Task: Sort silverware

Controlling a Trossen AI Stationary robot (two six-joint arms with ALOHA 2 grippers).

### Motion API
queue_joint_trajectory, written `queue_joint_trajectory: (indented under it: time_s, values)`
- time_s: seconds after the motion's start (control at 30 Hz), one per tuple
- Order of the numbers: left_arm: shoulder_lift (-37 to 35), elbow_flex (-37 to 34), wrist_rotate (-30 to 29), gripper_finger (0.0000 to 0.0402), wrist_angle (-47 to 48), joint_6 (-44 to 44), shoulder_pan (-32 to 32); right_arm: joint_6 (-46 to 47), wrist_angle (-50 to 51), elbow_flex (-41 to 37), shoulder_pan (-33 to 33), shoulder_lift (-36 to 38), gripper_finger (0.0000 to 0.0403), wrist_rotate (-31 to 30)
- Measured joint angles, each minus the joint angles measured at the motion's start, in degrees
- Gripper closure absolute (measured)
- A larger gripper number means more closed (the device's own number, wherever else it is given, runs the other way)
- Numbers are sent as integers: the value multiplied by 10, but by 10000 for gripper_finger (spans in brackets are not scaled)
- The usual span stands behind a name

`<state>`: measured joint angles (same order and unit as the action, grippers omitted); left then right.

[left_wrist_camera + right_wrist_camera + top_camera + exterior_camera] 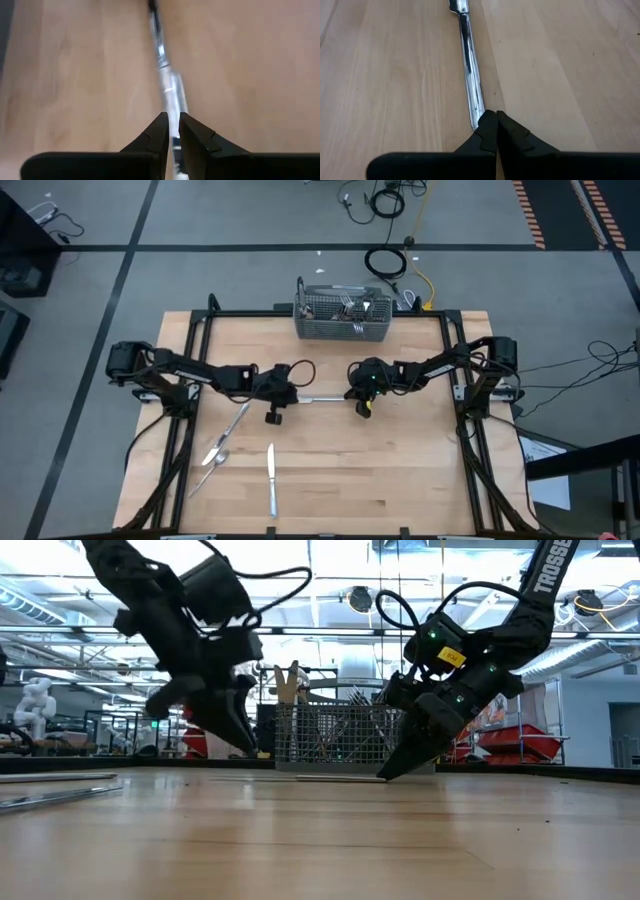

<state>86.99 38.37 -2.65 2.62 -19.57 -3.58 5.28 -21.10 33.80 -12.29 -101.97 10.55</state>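
Note:
The robot's right gripper needs to open and then grip the knife (309, 397) by its handle, over the middle of the table, as its closed fingertips are only at the handle's end.
A slim silver piece of silverware (322, 399), seemingly a table knife, lies crosswise at mid-table between my two grippers. My left gripper (290, 394) is at its left end, fingers nearly closed above the shiny wider part (169, 92). At its right end is my right gripper (358, 402), shut, tips down at the table (385, 775). More silverware stands in the grey mesh basket (343, 330) at the far edge. My left gripper hovers empty above the knife's wider left end (174, 141), coming slanting down from the table's left and pointing along the piece. That end is on the wood. My right gripper sets its shut fingertips (487, 122) on the narrow right end (477, 117) of the knife, slanting down from the table's right. That end lies flat on the table.
Loose silverware lies on the near left of the table: a long piece (236, 423), a piece (215, 457) below it, and a knife (270, 478) pointing at the near edge. The basket (330, 735) stands behind both grippers.

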Motion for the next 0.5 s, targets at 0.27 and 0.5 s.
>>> queue_joint_trajectory:
  time_s: [0.27,0.5]
  values:
    - [31,0,-54,346,17,11,63,3,-4,0,0,0,403,-1]
    - [80,-1,-125,346,3,59,70,11,-5,0,0,0,403,-1]
